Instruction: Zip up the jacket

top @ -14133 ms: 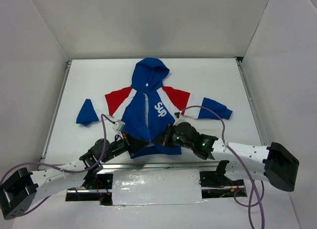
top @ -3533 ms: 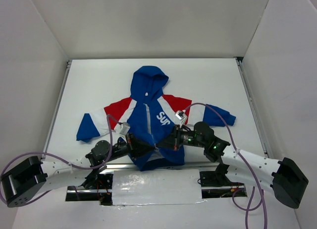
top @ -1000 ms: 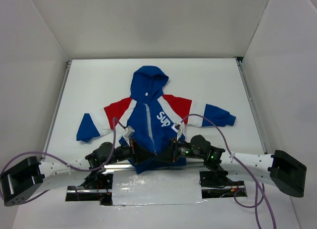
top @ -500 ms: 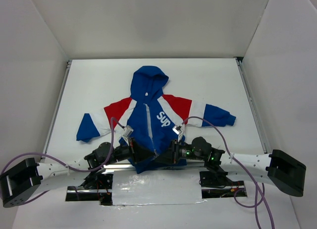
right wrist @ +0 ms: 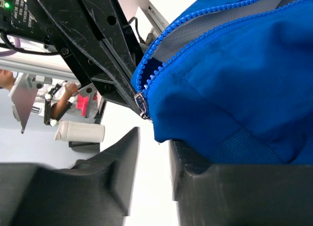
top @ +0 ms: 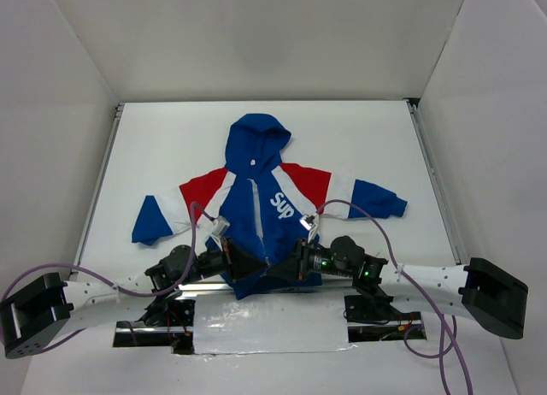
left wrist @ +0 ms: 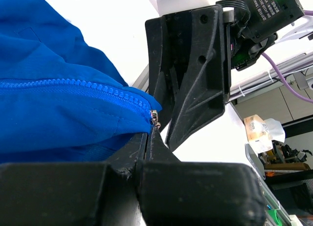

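My right gripper should shift and pinch the slider's pull (right wrist: 142,106) before zipping, because the hem lies over its finger and the slider sits above its open fingers' ends.
The jacket (top: 256,198) lies flat on the white table, hood to the far side, with blue body, red shoulders and white "Sup" lettering. Both grippers meet at its bottom hem near the table's front edge. My left gripper (top: 249,265) is shut, its tips (left wrist: 150,133) pinching the hem just under the metal zipper slider (left wrist: 155,118). My right gripper (top: 289,263) is open. In the right wrist view the gap (right wrist: 154,147) holds nothing, the blue hem (right wrist: 234,89) lies over the right finger, and the slider (right wrist: 142,104) hangs just above the gap. The zipper teeth run apart above the slider.
A silver tape strip (top: 269,322) covers the near edge between the arm bases. Purple cables (top: 350,205) loop over the jacket's right sleeve. Metal rails (top: 101,190) border the table, with white walls on three sides.
Since 3.5 s ago both grippers have drawn back toward the near edge, bringing the hem with them. Over the last second little has visibly moved.
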You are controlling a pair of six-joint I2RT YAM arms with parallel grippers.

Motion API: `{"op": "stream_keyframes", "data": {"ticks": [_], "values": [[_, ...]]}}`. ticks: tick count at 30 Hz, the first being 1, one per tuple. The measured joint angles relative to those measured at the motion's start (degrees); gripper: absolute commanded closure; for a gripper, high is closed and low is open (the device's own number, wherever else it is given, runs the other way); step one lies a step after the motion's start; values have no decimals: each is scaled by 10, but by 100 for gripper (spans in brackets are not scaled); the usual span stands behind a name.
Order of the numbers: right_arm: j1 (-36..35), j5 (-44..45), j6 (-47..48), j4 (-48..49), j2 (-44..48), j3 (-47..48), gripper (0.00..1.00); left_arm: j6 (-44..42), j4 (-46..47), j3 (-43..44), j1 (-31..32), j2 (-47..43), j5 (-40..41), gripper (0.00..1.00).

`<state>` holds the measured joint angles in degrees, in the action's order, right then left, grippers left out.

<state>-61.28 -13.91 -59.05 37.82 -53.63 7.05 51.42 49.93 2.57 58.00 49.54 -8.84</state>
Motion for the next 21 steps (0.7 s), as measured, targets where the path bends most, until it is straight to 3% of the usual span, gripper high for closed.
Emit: {"op": "stream_keyframes", "data": {"ticks": [3, 5, 7, 13, 21], "values": [[-1, 0, 3, -3, 0, 1, 45, 0, -6, 0, 0, -6, 1, 100], [-2, 1, 4, -7, 0, 1, 44, 0, -8, 0, 0, -8, 1, 100], [-3, 1, 4, -7, 0, 1, 45, 0, -9, 0, 0, -10, 1, 100], [-3, 2, 9, -14, 0, 4, 60, 0, -9, 0, 0, -9, 1, 100], [-3, 3, 14, -17, 0, 16, 64, 0, -9, 0, -1, -9, 1, 100]]}}
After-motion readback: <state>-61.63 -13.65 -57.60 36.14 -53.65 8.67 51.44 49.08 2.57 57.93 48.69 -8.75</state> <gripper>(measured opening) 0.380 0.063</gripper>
